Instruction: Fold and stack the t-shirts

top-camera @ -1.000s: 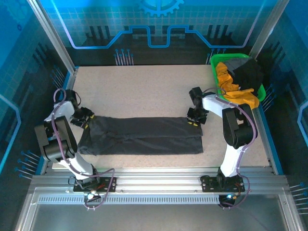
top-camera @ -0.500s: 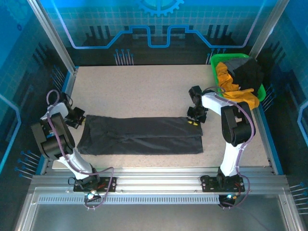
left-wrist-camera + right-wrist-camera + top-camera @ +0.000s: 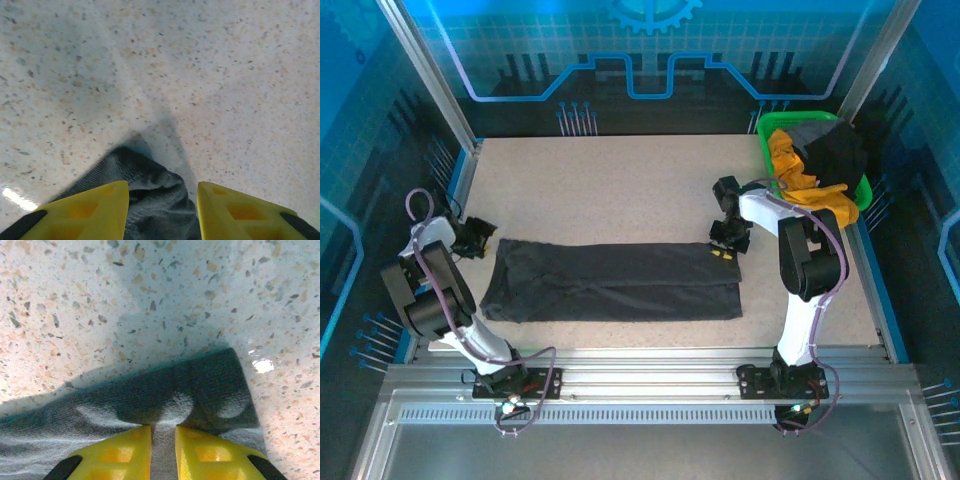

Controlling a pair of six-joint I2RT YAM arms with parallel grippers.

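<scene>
The grey t-shirt has only a bunched corner lying in my open left gripper, so I will grab the t-shirt (image 3: pixel 546 245) further in before I slide it outward.
A dark charcoal-grey t-shirt (image 3: pixel 615 280) lies folded into a long strip across the near half of the table. My left gripper (image 3: pixel 473 240) hovers just off the strip's far left corner. In the left wrist view it (image 3: pixel 162 187) is open, and a bunched tip of the grey cloth (image 3: pixel 155 195) lies loose between the wide-apart yellow fingers. My right gripper (image 3: pixel 725 248) is at the strip's far right corner. In the right wrist view it (image 3: pixel 163 429) is shut on the shirt's edge (image 3: pixel 200 390), with puckers running out from the pinch. A mustard-yellow shirt (image 3: pixel 790 165) and a black shirt (image 3: pixel 835 150) lie in the basket.
The bright green plastic basket (image 3: pixel 763 150) stands at the table's back right corner, just behind the right arm. Bare speckled tabletop (image 3: pixel 610 185) stretches behind the folded strip. Metal frame posts and a blue edge bound the table at left and right.
My left gripper has slid left off the strip's left end and let the corner go. The shirt's left edge has settled flat. The right gripper has stayed in place.
</scene>
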